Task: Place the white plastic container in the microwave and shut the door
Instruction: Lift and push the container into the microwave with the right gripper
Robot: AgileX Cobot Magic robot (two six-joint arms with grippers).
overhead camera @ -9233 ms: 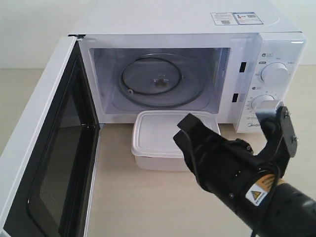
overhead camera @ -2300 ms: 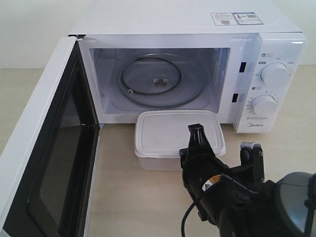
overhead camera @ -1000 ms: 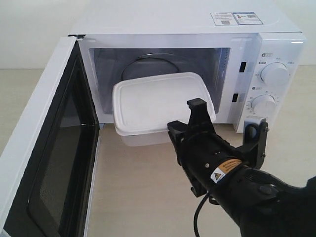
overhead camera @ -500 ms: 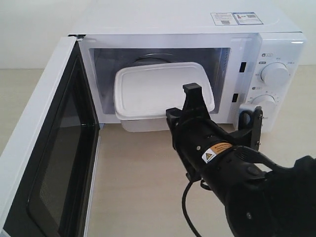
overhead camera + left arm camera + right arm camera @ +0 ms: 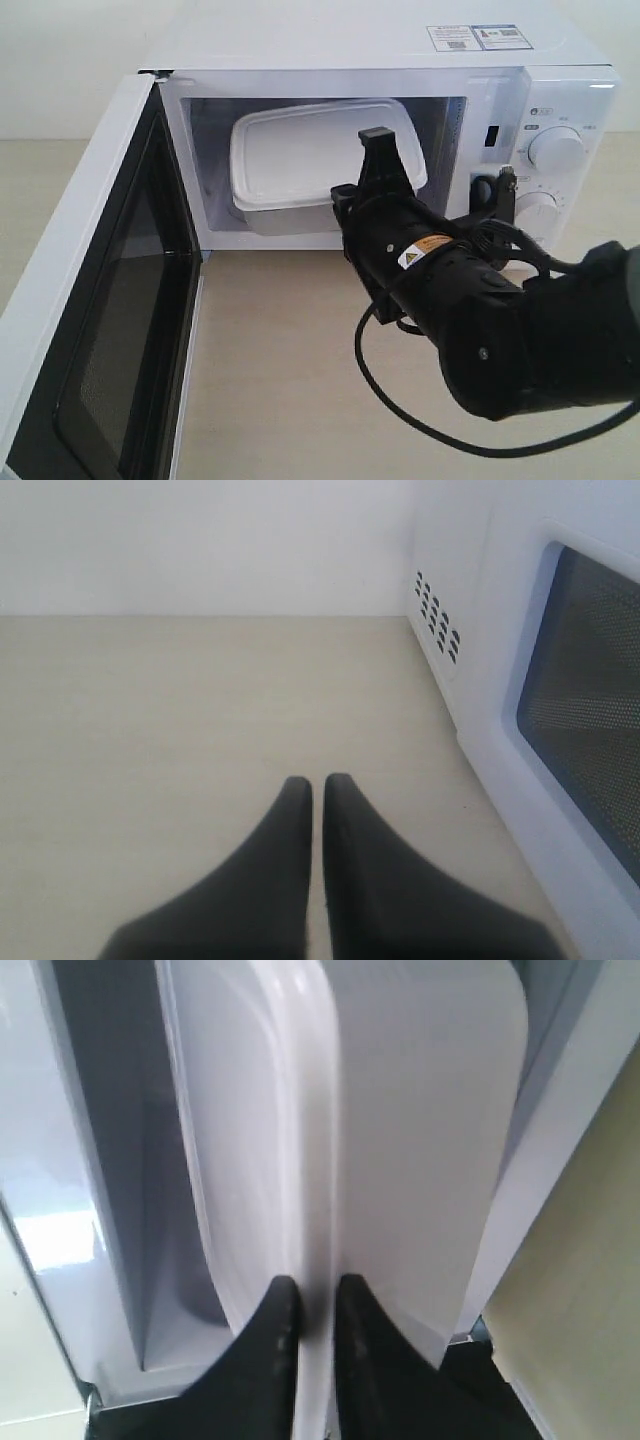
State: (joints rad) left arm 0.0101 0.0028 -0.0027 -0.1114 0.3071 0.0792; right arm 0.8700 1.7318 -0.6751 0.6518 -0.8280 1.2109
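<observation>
Next, my right gripper sets down and lets go of the white plastic container flat on the microwave's bottom, around the middle of the cavity (image 5: 317, 172).
The white plastic container (image 5: 305, 160) hangs tilted, partly inside the open microwave (image 5: 370, 60), above its floor. My right gripper (image 5: 378, 150) is shut on the container's near right rim. In the right wrist view both black fingers (image 5: 272, 1345) pinch the container's rim (image 5: 320, 1160), with the lid on one side and the translucent body on the other. The door (image 5: 90, 300) stands swung wide open at the left, black inner face showing. My left gripper (image 5: 314, 785) is shut on nothing, over bare tabletop beside the door's outer window (image 5: 590, 720). The turntable is hidden behind the container.
Two round dials (image 5: 553, 150) sit on the microwave's right panel, close behind my right arm. A black cable (image 5: 400, 400) loops from that arm over the light wooden tabletop (image 5: 270, 370) in front of the cavity. A white wall stands behind.
My right gripper has carried the container up off the table and forward into the microwave opening; over the last second it moved deeper in and slightly higher. The door has not moved.
</observation>
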